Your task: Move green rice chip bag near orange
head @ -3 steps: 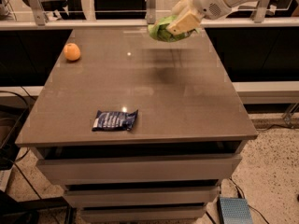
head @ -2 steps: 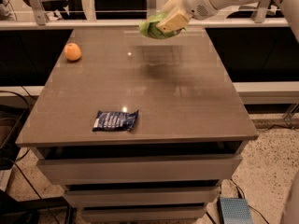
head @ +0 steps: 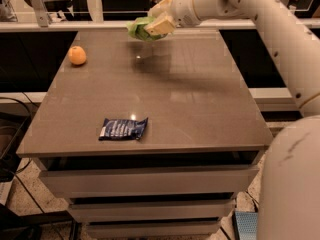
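Note:
My gripper is going to set the green rice chip bag free on the tabletop (head: 101, 56), next to the orange and toward the middle of the table. The bag is now above the far middle.
My gripper (head: 152, 25) is shut on the green rice chip bag (head: 138, 29) and holds it in the air above the far middle of the table. Only a crumpled light-green part of the bag shows past the cream fingers (head: 161, 25). The orange (head: 77, 55) sits on the table at the far left, well to the left of the bag and lower in view. The white arm reaches in from the upper right.
A small dark blue packet (head: 123, 128) lies near the table's (head: 210, 109) front edge, left of centre. Drawers sit under the tabletop. A rail runs behind the table. Part of my white arm fills the lower right corner.
The arm has carried the green bag to the left along the far side of the table, closer to the orange. The orange and the blue packet have not moved.

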Robot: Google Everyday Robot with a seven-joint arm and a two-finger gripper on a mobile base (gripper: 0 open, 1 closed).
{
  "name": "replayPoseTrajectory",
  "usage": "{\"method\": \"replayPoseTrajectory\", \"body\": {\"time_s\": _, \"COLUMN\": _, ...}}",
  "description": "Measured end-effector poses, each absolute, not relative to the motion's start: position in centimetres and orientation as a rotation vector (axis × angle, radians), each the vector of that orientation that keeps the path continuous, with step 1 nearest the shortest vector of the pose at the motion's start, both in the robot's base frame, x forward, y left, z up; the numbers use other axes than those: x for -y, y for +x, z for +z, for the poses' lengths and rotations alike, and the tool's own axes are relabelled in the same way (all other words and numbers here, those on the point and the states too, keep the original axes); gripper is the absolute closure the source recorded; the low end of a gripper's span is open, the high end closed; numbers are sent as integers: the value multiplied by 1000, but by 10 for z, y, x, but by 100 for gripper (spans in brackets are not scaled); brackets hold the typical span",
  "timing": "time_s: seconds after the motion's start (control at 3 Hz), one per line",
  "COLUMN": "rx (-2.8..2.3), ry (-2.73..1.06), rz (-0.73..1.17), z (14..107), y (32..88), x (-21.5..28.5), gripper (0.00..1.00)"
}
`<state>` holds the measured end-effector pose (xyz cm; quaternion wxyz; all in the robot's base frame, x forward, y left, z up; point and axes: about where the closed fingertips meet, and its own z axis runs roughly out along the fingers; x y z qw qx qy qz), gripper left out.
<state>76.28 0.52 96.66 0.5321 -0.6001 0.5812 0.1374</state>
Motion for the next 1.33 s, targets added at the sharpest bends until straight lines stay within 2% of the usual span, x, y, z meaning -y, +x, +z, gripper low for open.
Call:
{"method": "replayPoseTrajectory", "body": {"time_s": 0.67, "rx": -1279, "ry": -1422, "rz": 459, "z": 941, "y": 785, "x": -74, "gripper": 100}}
{"method": "replayPoseTrajectory", "body": {"time_s": 1.33, "rx": -1202, "ry": -1490, "rz": 581, "z": 920, "y": 767, "x": -131, "gripper": 100}}
